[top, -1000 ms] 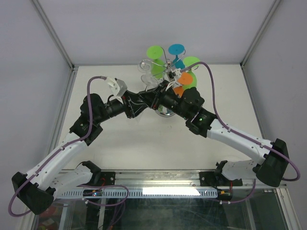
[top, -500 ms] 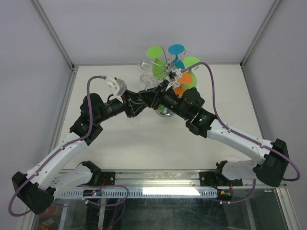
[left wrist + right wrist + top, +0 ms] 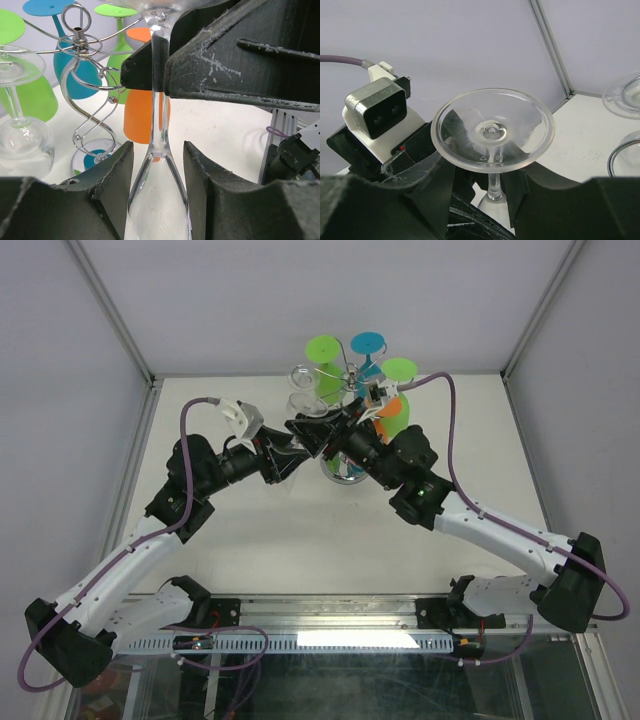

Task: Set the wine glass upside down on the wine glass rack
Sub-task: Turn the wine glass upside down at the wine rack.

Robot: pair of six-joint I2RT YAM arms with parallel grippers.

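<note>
My left gripper should open and take the lower stem [image 3: 160,132] while my right gripper steadies the wine glass, because my left gripper is holding the flaring bowl.
A clear wine glass [image 3: 158,125] hangs upside down between my two grippers, bowl down and round foot [image 3: 492,130] up. My left gripper [image 3: 159,150] is shut on its bowl. My right gripper [image 3: 487,187] is opening around the thin stem just under the foot; its fingers [image 3: 225,55] flank the stem from the far side. The chrome wine glass rack [image 3: 79,37], with ring top and curled arms, stands just behind and right of the glass. In the top view both grippers [image 3: 300,432] [image 3: 338,432] meet right in front of the rack [image 3: 350,370].
The rack holds upside-down glasses: green [image 3: 322,348], blue [image 3: 367,342], green [image 3: 398,368], orange [image 3: 142,107] and a clear one [image 3: 20,135]. Its domed base [image 3: 345,473] sits under my right wrist. Frame posts and grey walls bound the table [image 3: 250,540].
My right gripper has moved a little up and away from me toward the rack top, and the right wrist has swung right, while my left gripper has stayed still.
</note>
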